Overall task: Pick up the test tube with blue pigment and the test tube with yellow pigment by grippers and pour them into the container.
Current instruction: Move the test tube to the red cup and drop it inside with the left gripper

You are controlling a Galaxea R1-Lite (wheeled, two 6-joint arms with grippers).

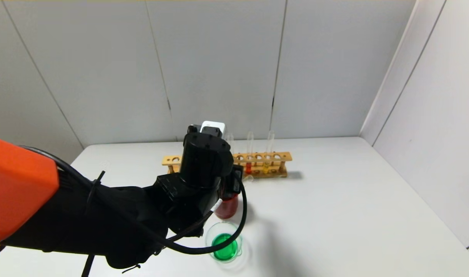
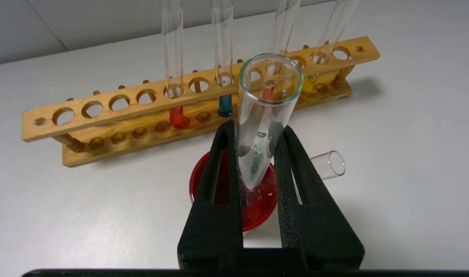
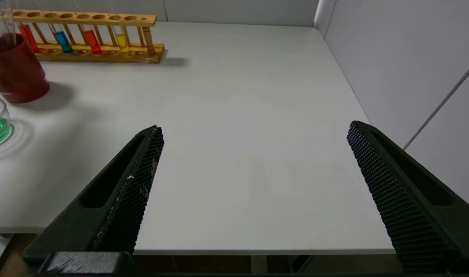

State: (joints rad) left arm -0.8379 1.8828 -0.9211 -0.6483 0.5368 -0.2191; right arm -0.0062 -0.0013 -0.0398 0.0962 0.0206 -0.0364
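Next, my left gripper releases the nearly empty test tube inside the dark red cup (image 1: 225, 198) (image 2: 233, 191), next to the leaning clear tube.
My left gripper (image 2: 257, 129) is shut on a clear test tube (image 2: 267, 100) that is nearly empty, with teal-green smears inside. It holds the tube upright, round bottom down over the dark red cup (image 2: 257, 209). A second tube with blue liquid (image 2: 225, 104) stands in the wooden rack (image 2: 123, 115). A tube with yellow liquid (image 2: 309, 82) stands near the rack's end. The glass container (image 1: 208, 240) holds green liquid, in front of the cup (image 1: 227, 207). My right gripper (image 3: 254, 129) is open and empty over the table's front edge.
An empty clear tube (image 2: 330, 164) leans out of the red cup. Two tubes of orange-red liquid (image 2: 176, 115) stand in the rack. Grey walls close the table at the back and right. The left arm (image 1: 205, 165) hides part of the rack in the head view.
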